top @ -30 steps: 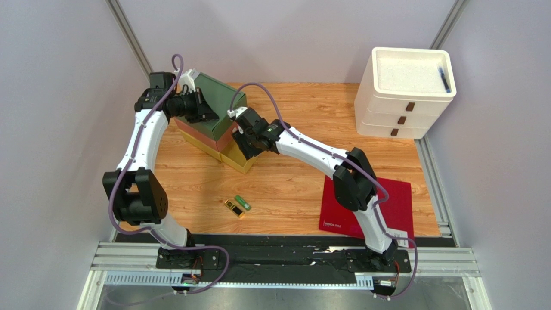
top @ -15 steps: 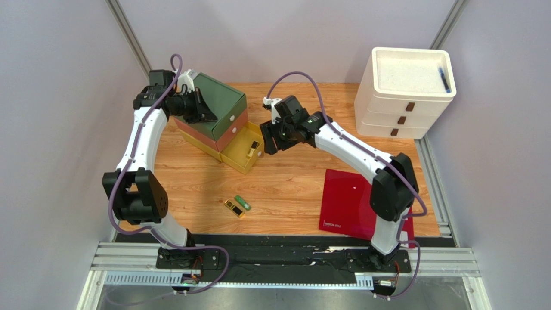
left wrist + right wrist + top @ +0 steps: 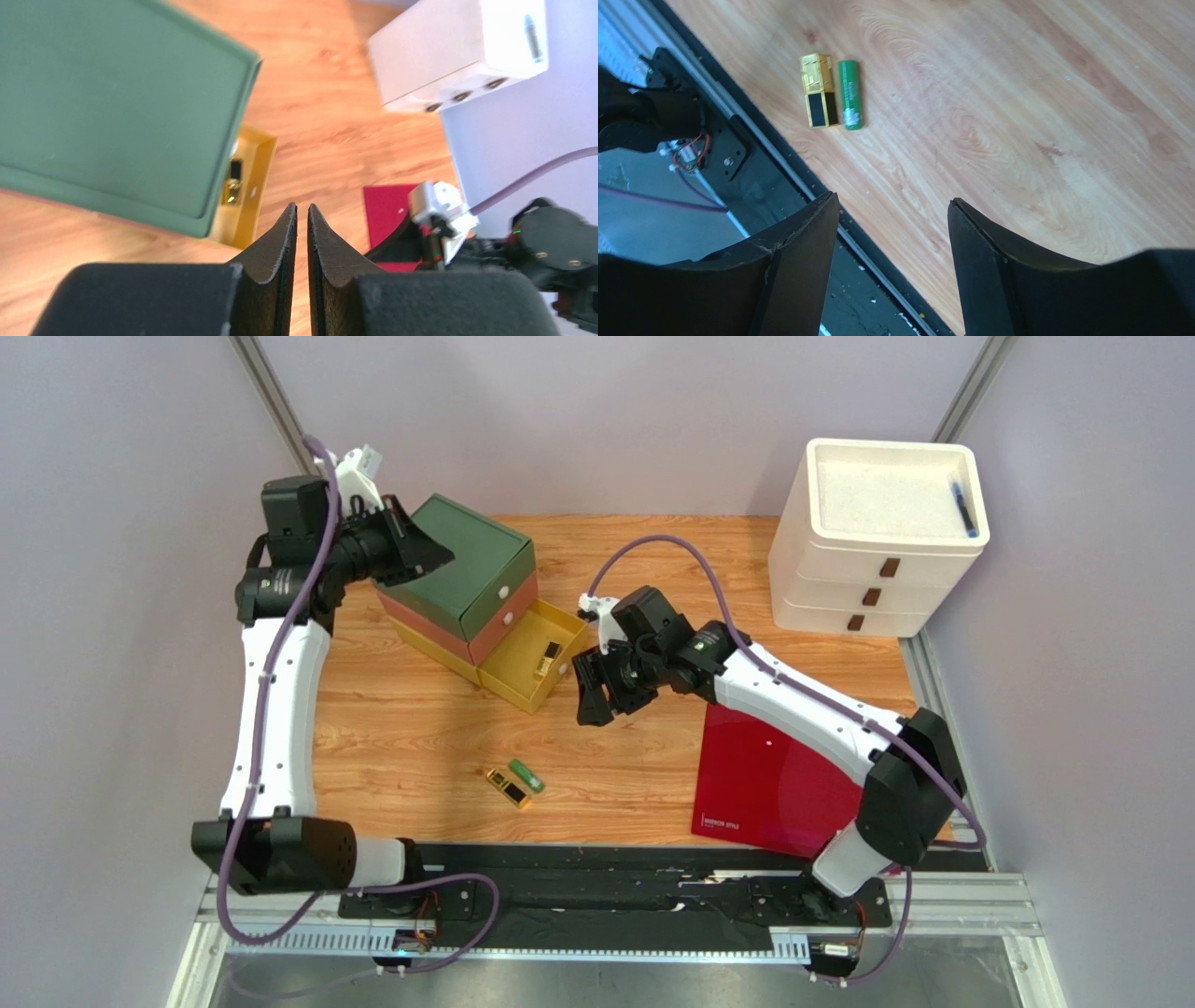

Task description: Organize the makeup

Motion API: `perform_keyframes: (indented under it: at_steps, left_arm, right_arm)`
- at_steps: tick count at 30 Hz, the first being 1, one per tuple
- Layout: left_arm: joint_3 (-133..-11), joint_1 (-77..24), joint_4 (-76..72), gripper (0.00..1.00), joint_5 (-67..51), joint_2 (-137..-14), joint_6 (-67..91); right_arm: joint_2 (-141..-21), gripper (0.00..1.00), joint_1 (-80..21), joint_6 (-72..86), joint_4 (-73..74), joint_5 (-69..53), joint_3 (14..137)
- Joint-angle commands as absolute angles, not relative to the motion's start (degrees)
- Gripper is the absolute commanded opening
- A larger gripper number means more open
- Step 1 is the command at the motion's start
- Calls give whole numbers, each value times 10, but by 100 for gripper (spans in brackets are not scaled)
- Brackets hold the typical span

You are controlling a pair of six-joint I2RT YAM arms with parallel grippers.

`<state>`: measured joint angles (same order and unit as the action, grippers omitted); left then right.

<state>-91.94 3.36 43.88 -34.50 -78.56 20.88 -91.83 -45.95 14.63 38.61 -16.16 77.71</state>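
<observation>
The robot's right gripper should close on the green tube's front end [image 3: 536, 784] [image 3: 852, 119], the one next to the black part of the gold lipstick tube.
A gold lipstick tube [image 3: 504, 786] and a green tube [image 3: 526, 776] lie side by side on the wooden table near its front edge. They also show in the right wrist view as the gold tube [image 3: 817, 99] and the green tube [image 3: 850, 94]. My right gripper [image 3: 593, 703] is open and empty, hovering above the table to the right of them and in front of the open yellow drawer [image 3: 539, 658]. Another gold lipstick [image 3: 232, 187] lies in that drawer. My left gripper [image 3: 425, 553] is shut and empty above the green top [image 3: 119, 105] of the stacked box. No compacts or lip-gloss tubes show.
A white three-drawer unit [image 3: 877, 539] stands at the back right with a dark pen on top. A flat red sheet [image 3: 779, 770] lies at the front right under the right arm. The black rail [image 3: 773, 175] runs along the table's front edge.
My right gripper has drawn back from the yellow drawer toward the front, leaving the drawer open. My left arm has risen and shifted left above the box.
</observation>
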Motion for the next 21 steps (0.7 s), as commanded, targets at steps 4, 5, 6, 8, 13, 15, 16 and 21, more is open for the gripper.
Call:
perform_keyframes:
  at_steps: [4, 5, 6, 8, 13, 15, 16, 21]
  left_arm:
    - [-851, 33, 363, 16, -389, -665, 310]
    - [-831, 33, 370, 16, -383, -646, 310]
    - [-808, 33, 388, 16, -375, -628, 311]
    - [-713, 33, 392, 14, -357, -559, 326]
    - [-520, 33, 407, 12, -338, -393, 395]
    - [-482, 33, 407, 12, -355, -353, 413]
    - [-458, 33, 410, 12, -363, -322, 415]
    - [-432, 33, 481, 13, -398, -280, 396]
  right_arm:
    - [-871, 63, -525, 149, 367, -164, 749]
    - [-881, 62, -536, 147, 367, -162, 745]
    - [-889, 62, -546, 146, 367, -150, 745]
    - [-915, 62, -574, 145, 371, -145, 747]
    - [-966, 59, -603, 160, 350, -141, 750]
    - [-999, 56, -605, 162, 360, -125, 768]
    - [-1011, 56, -606, 162, 365, -120, 775]
    - [-1035, 54, -609, 176, 323, -99, 761]
